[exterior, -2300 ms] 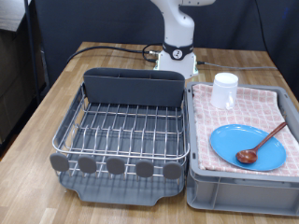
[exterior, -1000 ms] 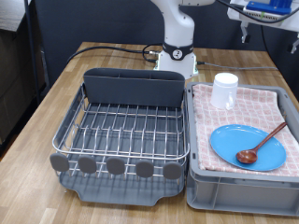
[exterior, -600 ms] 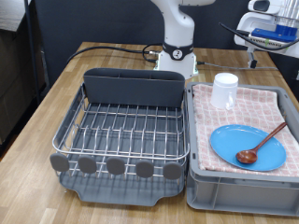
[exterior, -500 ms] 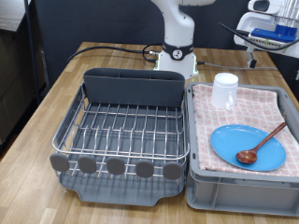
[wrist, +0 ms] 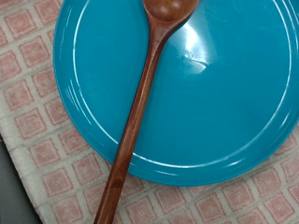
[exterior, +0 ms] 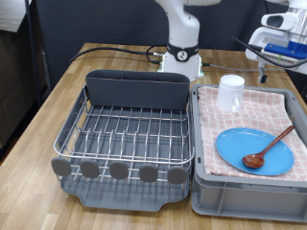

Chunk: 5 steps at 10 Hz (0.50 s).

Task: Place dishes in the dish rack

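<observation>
I move my gripper to the wooden spoon next and close it on the middle of the spoon's handle (exterior: 274, 143) (wrist: 138, 114), just inside the edge of the bright-blue plate.
The bright-blue plate (exterior: 253, 150) lies flat on the pink checked cloth in the grey crate at the exterior view's right. The reddish-brown wooden spoon (exterior: 268, 148) lies across it, bowl on the plate and handle pointing to the upper right. The white mug (exterior: 230, 93) stands upside down on the cloth at the crate's far end. The wire dish rack (exterior: 126, 132) with its grey utensil bin (exterior: 137, 90) holds nothing. My gripper (exterior: 264, 53) hangs high above the crate's far right corner, touching nothing. The wrist view shows the plate (wrist: 224, 84) and spoon (wrist: 140, 103) from above, with no fingers in it.
The grey crate (exterior: 247, 192) with the pink cloth (exterior: 213, 134) stands beside the rack on a wooden table (exterior: 58, 105). The robot base (exterior: 180, 59) and a black cable (exterior: 120, 53) are at the table's far side.
The arm's hand has come into the exterior view at the top right and has moved down and to the right above the crate. The dishes have not moved.
</observation>
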Motion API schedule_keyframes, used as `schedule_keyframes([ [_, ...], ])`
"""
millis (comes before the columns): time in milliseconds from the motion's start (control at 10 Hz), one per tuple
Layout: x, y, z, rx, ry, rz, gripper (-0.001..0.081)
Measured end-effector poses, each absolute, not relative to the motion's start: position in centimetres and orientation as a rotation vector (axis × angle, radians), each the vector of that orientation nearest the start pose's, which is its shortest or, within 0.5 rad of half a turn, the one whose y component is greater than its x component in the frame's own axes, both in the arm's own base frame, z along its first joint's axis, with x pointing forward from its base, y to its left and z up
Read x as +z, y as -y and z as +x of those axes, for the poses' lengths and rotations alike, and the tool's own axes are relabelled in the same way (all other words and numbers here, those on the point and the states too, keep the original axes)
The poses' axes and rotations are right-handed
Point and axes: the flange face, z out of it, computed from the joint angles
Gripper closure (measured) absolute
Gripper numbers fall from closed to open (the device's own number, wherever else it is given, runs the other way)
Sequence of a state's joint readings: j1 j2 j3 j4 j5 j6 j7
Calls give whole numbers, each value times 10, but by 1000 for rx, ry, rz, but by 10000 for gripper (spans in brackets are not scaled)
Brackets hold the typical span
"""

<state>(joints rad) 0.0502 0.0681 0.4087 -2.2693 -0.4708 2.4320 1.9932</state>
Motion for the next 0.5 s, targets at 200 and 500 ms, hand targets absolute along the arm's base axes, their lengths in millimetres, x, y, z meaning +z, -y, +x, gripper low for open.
schedule_keyframes([
  [200, 323, -244, 484, -528, -1799, -2516, 3],
  [500, 301, -248, 490, -516, -1821, -2489, 3],
])
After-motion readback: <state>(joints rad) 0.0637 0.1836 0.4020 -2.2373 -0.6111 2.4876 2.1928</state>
